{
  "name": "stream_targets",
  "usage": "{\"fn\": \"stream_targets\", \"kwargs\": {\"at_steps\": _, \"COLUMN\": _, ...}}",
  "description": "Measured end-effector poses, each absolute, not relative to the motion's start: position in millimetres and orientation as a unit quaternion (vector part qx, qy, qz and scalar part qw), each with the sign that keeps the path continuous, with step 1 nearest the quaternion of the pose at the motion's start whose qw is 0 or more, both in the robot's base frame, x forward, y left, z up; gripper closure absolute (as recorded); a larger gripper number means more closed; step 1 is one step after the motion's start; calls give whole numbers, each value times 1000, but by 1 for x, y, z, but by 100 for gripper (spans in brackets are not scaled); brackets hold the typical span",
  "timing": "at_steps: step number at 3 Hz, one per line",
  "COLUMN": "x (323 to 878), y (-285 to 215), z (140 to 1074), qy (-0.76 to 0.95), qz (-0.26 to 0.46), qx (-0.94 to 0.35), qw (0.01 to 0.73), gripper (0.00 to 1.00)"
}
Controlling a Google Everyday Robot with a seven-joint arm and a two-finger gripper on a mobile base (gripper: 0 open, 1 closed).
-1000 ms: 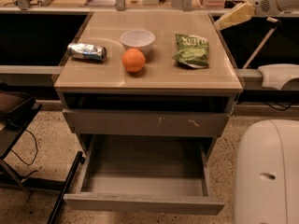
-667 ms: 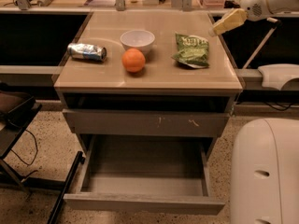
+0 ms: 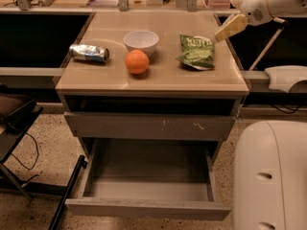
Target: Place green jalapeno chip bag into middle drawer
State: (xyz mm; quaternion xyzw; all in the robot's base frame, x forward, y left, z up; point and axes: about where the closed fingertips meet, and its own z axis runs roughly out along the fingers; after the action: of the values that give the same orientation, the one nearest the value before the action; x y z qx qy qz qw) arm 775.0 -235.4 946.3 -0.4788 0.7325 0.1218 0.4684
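The robot's gripper needs to next go to the middle of the green jalapeno chip bag (image 3: 199, 51) and close there, so the bag bunches up between its fingers.
The green jalapeno chip bag (image 3: 196, 51) lies flat on the right side of the tan cabinet top (image 3: 158, 78). My gripper (image 3: 222, 35), pale yellow at the end of the white arm, hangs just above and to the right of the bag's far corner, apart from it. The middle drawer (image 3: 148, 188) is pulled out below, with a plain grey front and nothing inside.
A crushed silver-blue can (image 3: 89, 53), a white bowl (image 3: 141, 41) and an orange (image 3: 137, 62) sit to the left of the bag. A shut drawer front with pale scratches (image 3: 148, 127) is above the open one. My white body (image 3: 271, 176) is at the lower right, and a black stand (image 3: 14, 123) at the left.
My gripper has moved left and down from the upper right, closer to the chip bag. The things on the top and the drawer have not moved.
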Motion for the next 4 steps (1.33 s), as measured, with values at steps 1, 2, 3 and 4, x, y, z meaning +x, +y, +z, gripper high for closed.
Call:
{"fn": "stream_targets", "kwargs": {"at_steps": 1, "x": 780, "y": -236, "z": 944, "qy": 737, "qz": 103, "qx": -484, "qw": 461, "gripper": 0}}
{"fn": "stream_targets", "kwargs": {"at_steps": 2, "x": 795, "y": -221, "z": 904, "qy": 744, "qz": 94, "qx": -507, "qw": 425, "gripper": 0}}
{"fn": "stream_targets", "kwargs": {"at_steps": 3, "x": 805, "y": -198, "z": 863, "qy": 746, "qz": 110, "qx": -525, "qw": 394, "gripper": 0}}
{"fn": "stream_targets", "kwargs": {"at_steps": 4, "x": 804, "y": -185, "z": 834, "qy": 746, "qz": 128, "qx": -537, "qw": 371, "gripper": 0}}
